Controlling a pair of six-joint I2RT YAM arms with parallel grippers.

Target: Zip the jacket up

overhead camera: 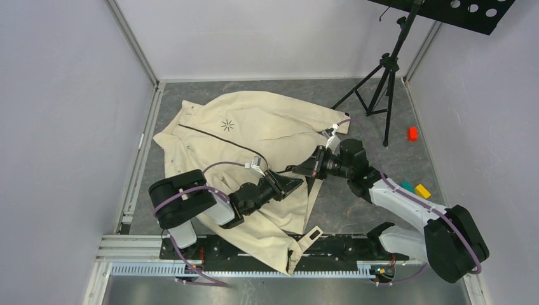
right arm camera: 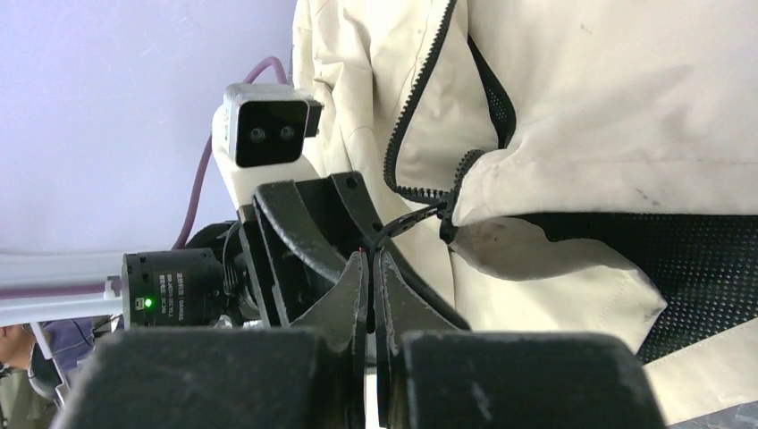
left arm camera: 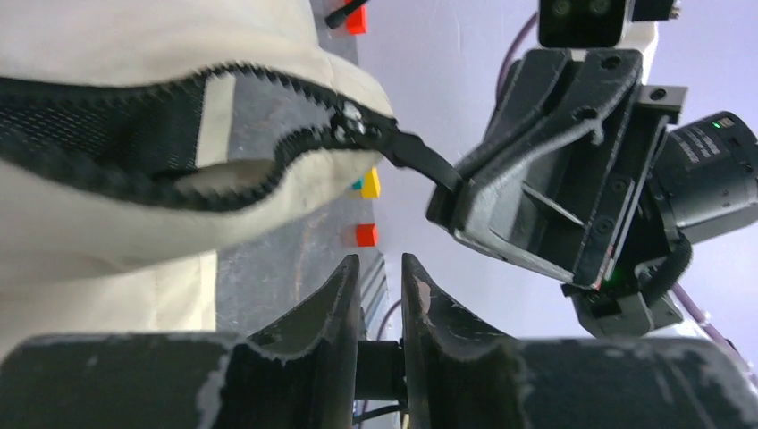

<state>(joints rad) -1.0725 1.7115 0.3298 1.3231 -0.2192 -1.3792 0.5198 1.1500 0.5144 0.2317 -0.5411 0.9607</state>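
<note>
The pull tab slants from my empty left fingers; I need to open, swing in line and take the pull tab (left arm camera: 393,143) beside the slider.
The cream jacket (overhead camera: 254,133) lies spread on the grey table, with a black starburst logo (overhead camera: 227,124) and a dark zipper line (overhead camera: 216,136). My right gripper (overhead camera: 304,169) is shut on the black zipper pull tab (left arm camera: 420,156), which leads taut to the slider (left arm camera: 357,121) at the bottom of the zipper; above the slider the two rows of teeth gape apart over dark lining. In the right wrist view the tab is pinched between the fingertips of the right gripper (right arm camera: 369,255). My left gripper (left arm camera: 380,268) sits just under the slider, its fingers narrowly apart with nothing between them.
A black tripod stand (overhead camera: 381,76) is at the back right. A red block (overhead camera: 412,133), a yellow block (overhead camera: 422,190) and a teal block (overhead camera: 407,185) lie on the right. A metal rail (overhead camera: 254,254) runs along the near edge under the jacket hem.
</note>
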